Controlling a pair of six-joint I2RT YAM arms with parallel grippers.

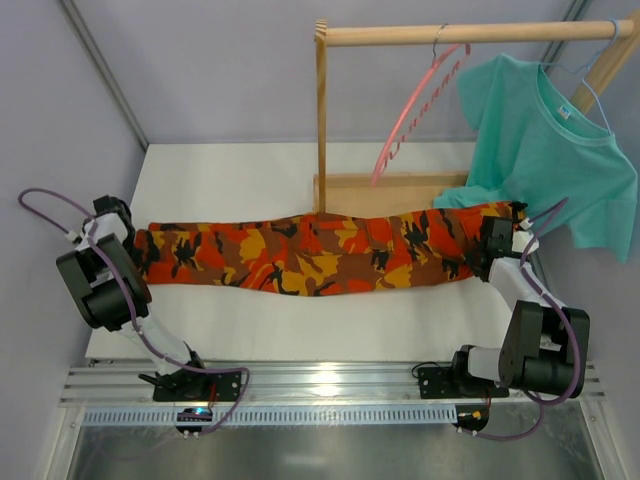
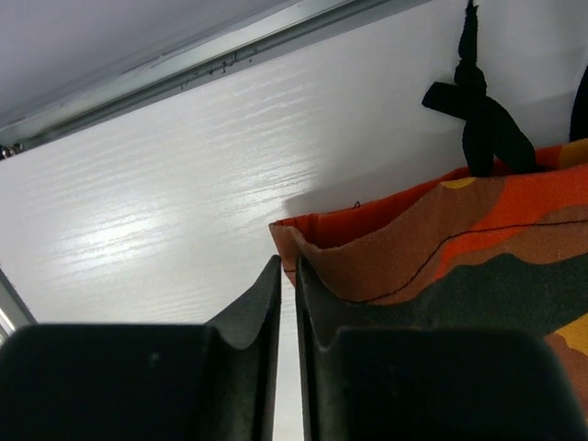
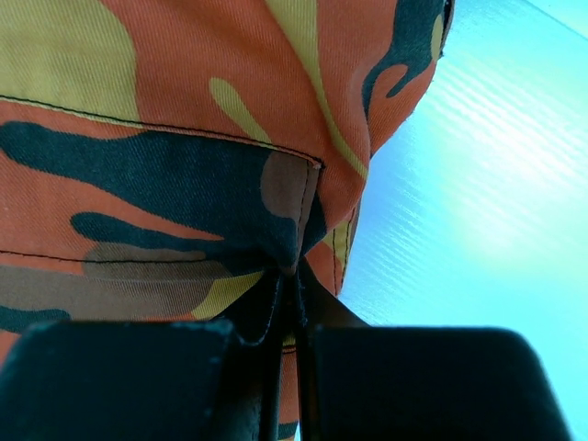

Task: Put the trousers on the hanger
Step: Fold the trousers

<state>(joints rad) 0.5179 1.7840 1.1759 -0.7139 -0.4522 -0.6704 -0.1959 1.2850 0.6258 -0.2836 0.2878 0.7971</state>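
Note:
I have just the corner of the trousers' hem pinched in my left gripper, so next I open it and grab both layers of the hem (image 2: pixel 318 230) before I stretch the trousers.
The camouflage trousers (image 1: pixel 320 255) lie stretched flat across the white table, legs to the left and waist to the right. My left gripper (image 1: pixel 137 245) is at the leg end. In its wrist view the left gripper (image 2: pixel 287 265) is shut, pinching just the corner of the trousers' hem (image 2: pixel 441 257), with a black drawstring (image 2: pixel 478 119) beyond. My right gripper (image 1: pixel 492 243) is at the waist end. Seen from its wrist, the right gripper (image 3: pixel 288 276) is shut on a fold of trousers (image 3: pixel 184 138). The pink hanger (image 1: pixel 420 100) dangles tilted from the wooden rail, apart from both grippers.
A wooden rail (image 1: pixel 470 33) on an upright post stands behind the trousers, with its wooden base (image 1: pixel 390 193) on the table. A teal T-shirt (image 1: pixel 545 150) hangs from a light-blue hanger (image 1: pixel 590 75) at the right, its hem touching the trousers' waist.

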